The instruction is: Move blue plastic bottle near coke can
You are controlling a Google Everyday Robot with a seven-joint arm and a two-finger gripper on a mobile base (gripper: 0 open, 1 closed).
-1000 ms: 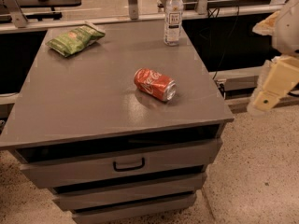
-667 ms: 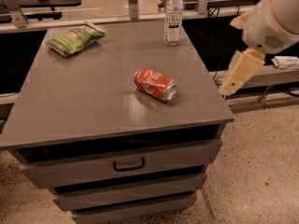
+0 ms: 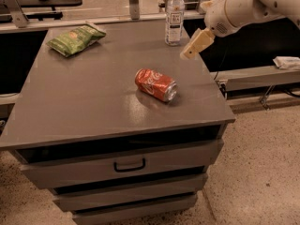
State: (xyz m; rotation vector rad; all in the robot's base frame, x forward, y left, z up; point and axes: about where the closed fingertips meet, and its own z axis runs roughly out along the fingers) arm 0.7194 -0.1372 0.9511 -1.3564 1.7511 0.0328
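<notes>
My gripper will hold the plastic bottle at the lower half (image 3: 173, 27), so that I can carry the bottle to the coke can.
The plastic bottle (image 3: 174, 16) is clear with a white cap and a white label. It stands upright at the far right of the grey cabinet top (image 3: 93, 102). The coke can (image 3: 156, 84) is red and lies on its side near the middle of the top, in front of the bottle. My gripper (image 3: 193, 47) hangs from the white arm coming in from the upper right. It is just right of the bottle and a little nearer the camera, above the top's right edge, apart from the bottle and holding nothing.
A green crisp bag (image 3: 75, 39) lies at the far left of the top. The cabinet has a front drawer with a dark handle (image 3: 130, 165). Metal posts (image 3: 134, 1) and dark shelving stand behind; a low shelf (image 3: 262, 76) runs to the right.
The arm has swung in from the right edge of the picture, up and left, until the gripper is beside the bottle. Bottle, can and bag have not moved.
</notes>
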